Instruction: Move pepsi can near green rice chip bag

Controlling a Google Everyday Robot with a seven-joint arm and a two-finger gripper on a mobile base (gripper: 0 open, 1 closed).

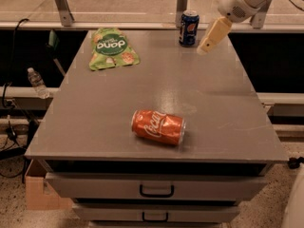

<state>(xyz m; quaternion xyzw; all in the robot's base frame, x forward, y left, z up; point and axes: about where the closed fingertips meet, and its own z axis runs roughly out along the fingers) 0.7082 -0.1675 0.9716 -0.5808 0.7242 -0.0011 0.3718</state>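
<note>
My gripper goes to the pepsi can next, and there I need to close it around the can's lower half [188, 33], just below its middle.
The pepsi can [188, 28] stands upright at the far edge of the grey table [95, 127], right of centre. The green rice chip bag [112, 49] lies flat at the far left of the table. My gripper [212, 36] hangs above the table just right of the pepsi can, a little apart from it, with nothing seen in it.
An orange-red Coca-Cola can [158, 127] lies on its side near the table's front edge. Metal posts [61, 4] and a rail run behind the table. A water bottle [36, 82] stands on a ledge at the left. Drawers [156, 190] sit below.
</note>
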